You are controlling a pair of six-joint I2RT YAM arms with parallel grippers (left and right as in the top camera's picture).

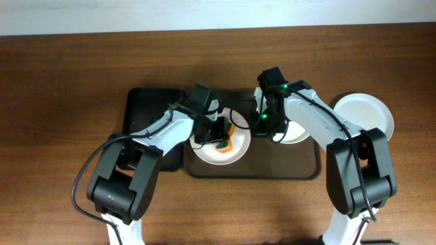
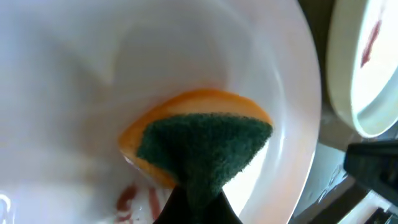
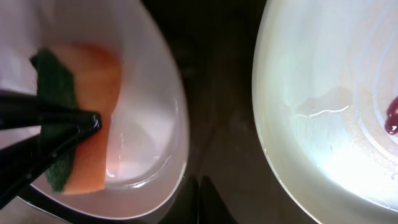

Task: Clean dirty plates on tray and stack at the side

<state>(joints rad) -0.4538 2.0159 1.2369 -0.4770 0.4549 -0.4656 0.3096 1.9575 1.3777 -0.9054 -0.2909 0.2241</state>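
Observation:
The scrubbed plate's rim has my right gripper shut outside it, so that gripper should open and pinch that rim [image 3: 181, 176] to steady the plate while my left gripper scrubs.
A white plate [image 1: 219, 151] lies on the dark brown tray [image 1: 306, 167], with red sauce streaks [image 2: 134, 199] left in it. My left gripper [image 1: 216, 133] is shut on an orange sponge with a green scouring side [image 2: 202, 140] and presses it onto this plate [image 2: 81, 68]. A second plate [image 1: 297, 133] lies on the tray to the right, with a sauce spot [image 3: 393, 118]. My right gripper [image 3: 199, 199] is shut and empty, low over the tray [image 3: 217, 93] between the two plates. A third, plain white plate [image 1: 368, 116] lies on the bare tabletop at the right.
A narrower black tray [image 1: 146, 109] lies against the brown tray's left side, under my left arm. Wood-grain tabletop [image 1: 61, 102] surrounds both trays. A white wall edge runs along the back.

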